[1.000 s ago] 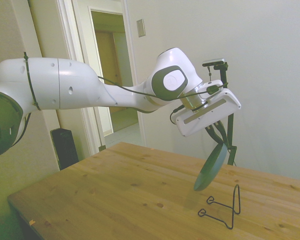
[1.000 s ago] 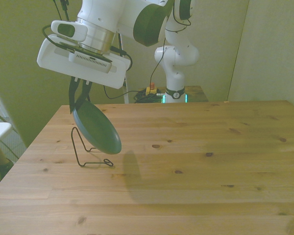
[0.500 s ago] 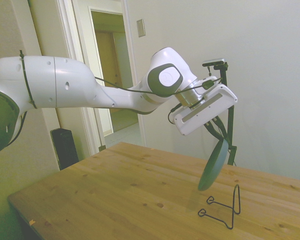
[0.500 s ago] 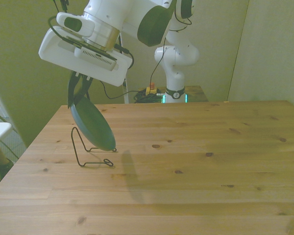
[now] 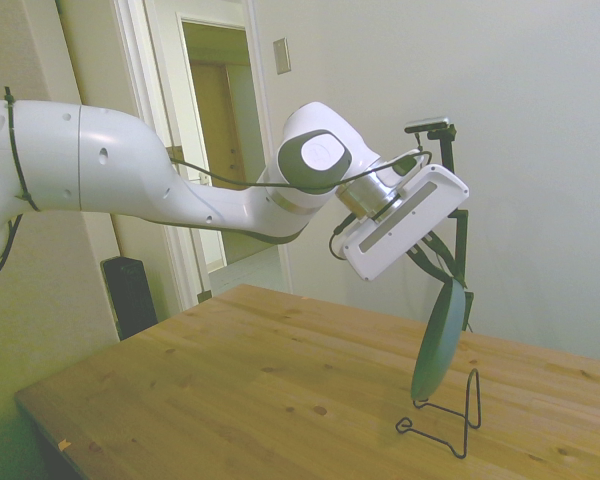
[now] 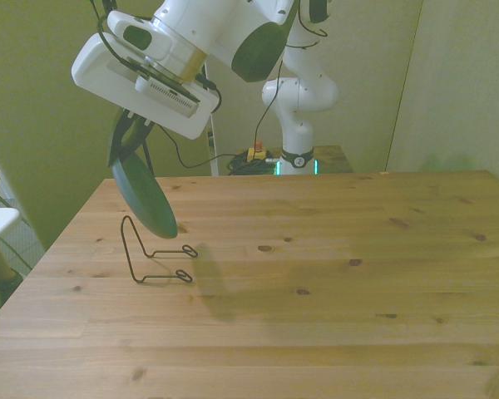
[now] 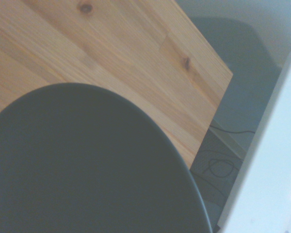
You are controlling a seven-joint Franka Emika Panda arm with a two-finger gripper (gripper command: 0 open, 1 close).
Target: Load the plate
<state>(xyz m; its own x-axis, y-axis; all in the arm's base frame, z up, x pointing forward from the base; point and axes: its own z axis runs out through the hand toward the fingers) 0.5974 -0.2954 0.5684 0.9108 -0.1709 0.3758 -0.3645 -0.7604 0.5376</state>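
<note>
I will let go of the plate, which hangs over the stand now, on the base prongs of the black wire stand (image 6: 161, 275), so that it leans against the stand's upright back.
The dark teal-green plate (image 5: 440, 340) hangs almost upright, edge down, with my gripper (image 5: 444, 276) shut on its top rim. Below it on the wooden table (image 5: 250, 390) stands a thin black wire stand (image 5: 470, 415). In the side view the plate's lower edge is just over the stand's base prongs, short of its upright back; whether they touch I cannot tell. In the front view the plate (image 6: 143, 195) hangs from the gripper (image 6: 128, 148) over the stand (image 6: 185, 275) near the front view's left table edge. The wrist view is half filled by the plate (image 7: 87, 165).
The table (image 6: 333, 274) stretches wide toward the front view's right. Its left edge lies close to the stand. Behind the far edge stand my own arm's white base (image 6: 298, 125) and cables. A doorway (image 5: 225, 150) and a black box (image 5: 130, 295) lie beyond the table in the side view.
The wrist has turned, so the plate has swung from a slant to nearly upright. It has also shifted toward the front view's left.
</note>
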